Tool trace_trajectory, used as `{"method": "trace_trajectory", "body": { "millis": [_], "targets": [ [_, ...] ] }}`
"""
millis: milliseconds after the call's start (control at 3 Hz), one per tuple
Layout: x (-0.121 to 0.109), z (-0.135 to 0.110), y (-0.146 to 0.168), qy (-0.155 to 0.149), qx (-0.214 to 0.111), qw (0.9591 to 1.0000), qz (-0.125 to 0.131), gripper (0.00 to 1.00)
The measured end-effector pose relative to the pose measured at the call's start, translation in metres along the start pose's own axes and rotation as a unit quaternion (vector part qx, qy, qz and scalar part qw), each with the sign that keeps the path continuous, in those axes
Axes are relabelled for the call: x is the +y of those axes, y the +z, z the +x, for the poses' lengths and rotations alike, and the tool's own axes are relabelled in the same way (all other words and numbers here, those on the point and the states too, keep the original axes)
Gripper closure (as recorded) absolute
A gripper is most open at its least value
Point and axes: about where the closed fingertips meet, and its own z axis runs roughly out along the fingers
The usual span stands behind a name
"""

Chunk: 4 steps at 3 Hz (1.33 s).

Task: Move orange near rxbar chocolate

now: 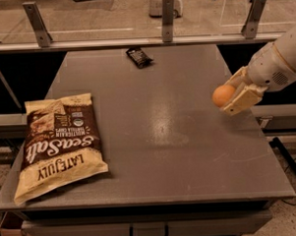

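Note:
The robot's gripper needs to set the orange down on the grey table (154,59), close beside the near end of the rxbar chocolate.
The orange (223,95) is a small round fruit at the right side of the grey table (154,139), lifted a little above its surface. My gripper (231,93) comes in from the right on a white arm and is shut on the orange, with cream fingers (243,100) in front of and behind it. The rxbar chocolate (139,57) is a small flat black wrapper lying at the far middle of the table, well away from the gripper to the upper left.
A large cream-and-brown Sea Salt chip bag (58,143) lies at the table's left front. A rail with metal posts (167,13) runs along the far edge. The table's right edge is just below the gripper.

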Motion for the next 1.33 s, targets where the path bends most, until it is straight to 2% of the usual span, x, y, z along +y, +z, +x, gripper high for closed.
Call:
{"method": "trace_trajectory", "body": {
  "millis": [333,667,1000,1333],
  "targets": [
    [0.0,0.0,0.001,0.0,0.0,1.0,-0.001,1.0],
    [-0.003,0.001,0.003,0.01,-0.013,0.9998,0.012,1.0],
    [-0.031,-0.018,0.025,-0.009,-0.038,0.9991,0.019,1.0],
    [-0.069,-0.046,0.053,-0.036,-0.076,0.9964,0.015,1.0]
  ]
}}
